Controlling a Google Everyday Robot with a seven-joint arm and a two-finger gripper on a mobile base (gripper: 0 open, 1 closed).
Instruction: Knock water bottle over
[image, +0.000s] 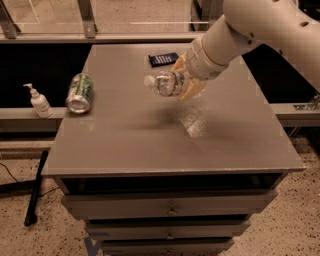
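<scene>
The water bottle, now held nearly horizontal in the air, will be let go by my gripper on the middle of the grey table (181, 117), next to the shiny patch.
The water bottle (165, 83) is clear ribbed plastic with a white cap. It lies nearly horizontal in the air above the middle of the grey table (150, 145), its cap pointing left. My gripper (183, 80) comes in from the upper right on a white arm. Its yellowish fingers (191, 91) are shut around the bottle's lower end. The bottle's base is hidden behind the fingers.
A green-patterned can (79, 92) lies on its side near the table's left edge. A small white pump bottle (39, 101) stands on a ledge left of the table. A flat black object (163, 59) lies at the table's back. Drawers sit below the tabletop.
</scene>
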